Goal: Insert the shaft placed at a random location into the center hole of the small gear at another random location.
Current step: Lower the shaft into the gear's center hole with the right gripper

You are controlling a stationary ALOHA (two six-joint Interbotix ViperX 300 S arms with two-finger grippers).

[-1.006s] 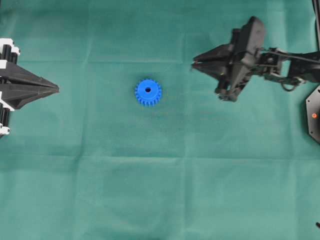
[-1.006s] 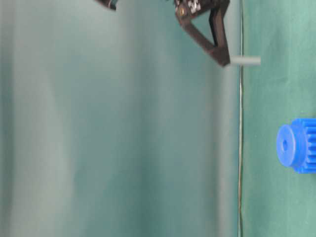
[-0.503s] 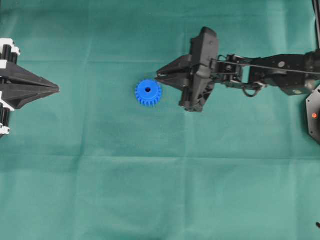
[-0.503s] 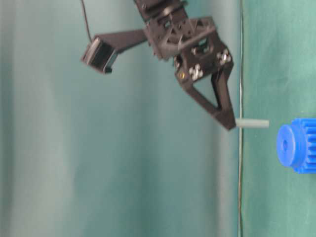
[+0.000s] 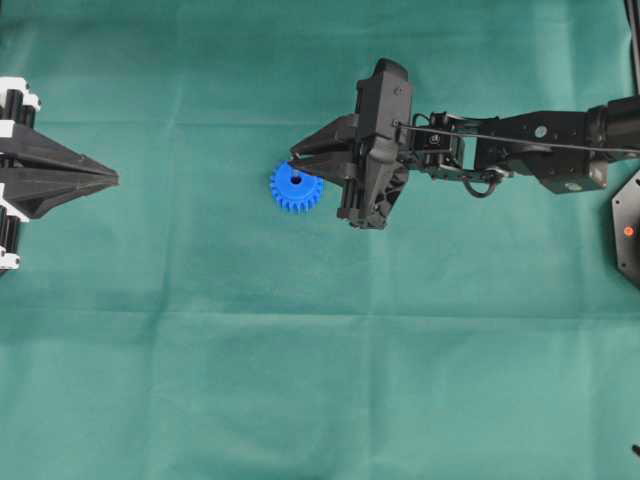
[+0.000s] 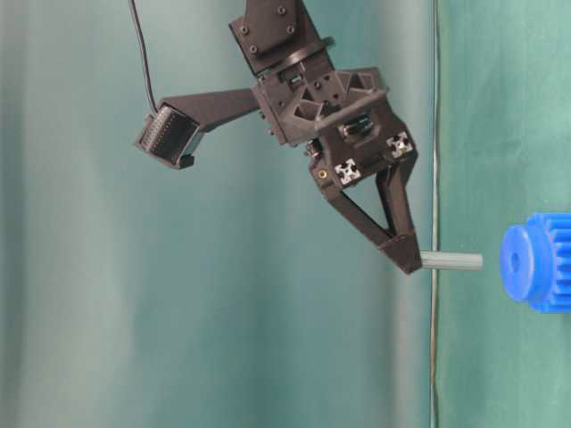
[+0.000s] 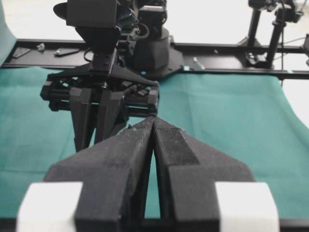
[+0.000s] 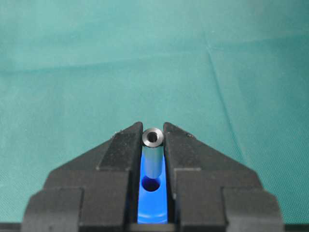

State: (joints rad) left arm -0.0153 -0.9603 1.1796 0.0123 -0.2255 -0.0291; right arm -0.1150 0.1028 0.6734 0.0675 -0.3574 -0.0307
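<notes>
The shaft, now just above the gear, will be let go by my right gripper, standing upright in the dark center hole of the bright blue small gear [image 5: 295, 179] [image 8: 151, 183].
The small gear [image 5: 292, 190] is bright blue and lies flat on the green cloth. My right gripper [image 5: 294, 164] hovers over it, shut on the shaft [image 6: 451, 261], a short silvery-grey pin. In the table-level view the shaft points at the gear [image 6: 538, 264], in line with the center hole [image 6: 515, 261], with a small gap between them. In the right wrist view the shaft [image 8: 153, 153] sits between the fingers, above the gear [image 8: 153, 205] and its hole [image 8: 151, 184]. My left gripper [image 5: 112, 179] is shut and empty at the far left, also shown in its wrist view [image 7: 153, 121].
The green cloth [image 5: 320, 380] covers the table. A black device [image 5: 627, 230] sits at the right edge. The right arm [image 5: 520, 150] stretches in from the right. A black frame rail [image 7: 227, 48] runs along the table's far side.
My right gripper has moved left with the shaft, from beside the gear to over it. In the table-level view the shaft has come level with the hole. The left arm has not moved.
</notes>
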